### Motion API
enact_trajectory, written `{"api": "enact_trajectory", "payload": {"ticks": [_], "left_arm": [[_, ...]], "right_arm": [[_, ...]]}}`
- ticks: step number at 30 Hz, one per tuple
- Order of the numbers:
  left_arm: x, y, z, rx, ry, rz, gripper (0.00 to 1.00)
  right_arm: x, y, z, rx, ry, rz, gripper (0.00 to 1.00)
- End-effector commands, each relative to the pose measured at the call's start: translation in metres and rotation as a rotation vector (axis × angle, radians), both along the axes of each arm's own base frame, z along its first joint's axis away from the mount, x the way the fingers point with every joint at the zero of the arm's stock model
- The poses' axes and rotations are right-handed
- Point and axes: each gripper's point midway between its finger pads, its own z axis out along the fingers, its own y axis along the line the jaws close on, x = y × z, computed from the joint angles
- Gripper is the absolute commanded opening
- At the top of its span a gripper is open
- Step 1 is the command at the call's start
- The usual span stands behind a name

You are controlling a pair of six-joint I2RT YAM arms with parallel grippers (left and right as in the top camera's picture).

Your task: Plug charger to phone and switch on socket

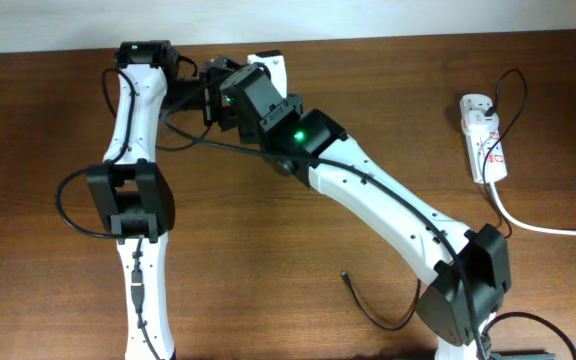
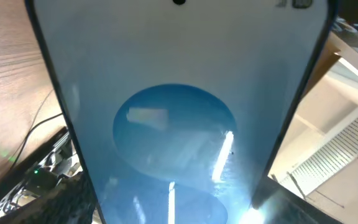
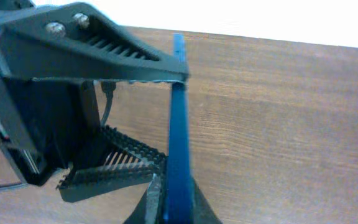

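Observation:
My left gripper needs to open, as it spans the phone's long edges, let my right gripper turn the phone edge-on, and then pinch the phone's sides point(image 2: 174, 124).
The phone point(image 2: 179, 124) fills the left wrist view with its bright blue screen, lifted off the table. In the right wrist view it point(image 3: 179, 124) is edge-on, a thin blue strip. My left gripper point(image 2: 179, 208) is shut on its two long edges. My right gripper point(image 3: 178, 208) is shut on its faces at one end. In the overhead view both grippers point(image 1: 230, 92) meet at the back left and mostly hide the phone point(image 1: 271, 68). The white socket point(image 1: 486, 135) lies at the far right. The charger cable's loose end point(image 1: 348, 278) lies at the front.
The socket's thick white cord point(image 1: 548, 228) runs to the right edge. A black lead point(image 1: 511, 90) loops up from the socket's top. The right arm point(image 1: 388, 200) stretches diagonally across the table. The table's back edge point(image 1: 388, 40) is close behind the grippers.

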Motion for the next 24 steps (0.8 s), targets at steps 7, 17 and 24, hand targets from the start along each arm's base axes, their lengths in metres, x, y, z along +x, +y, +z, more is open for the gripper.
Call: {"api": "enact_trajectory", "payload": {"ticks": [7,17,24], "left_arm": [[0.002,0.001,0.01,-0.037,-0.004,0.009,0.99],[0.0,0.001,-0.003,0.038,0.0,-0.004,0.96],[0.001,0.001,0.0,0.024,0.129,0.005,0.65]], "right_arm": [[0.008,-0.003,0.011,0.175,-0.023,-0.185,0.04],[-0.007,0.001,0.028,0.925,0.236,-0.688,0.04],[-0.009,0.004,0.032,1.08,0.31,-0.797,0.04]]}}
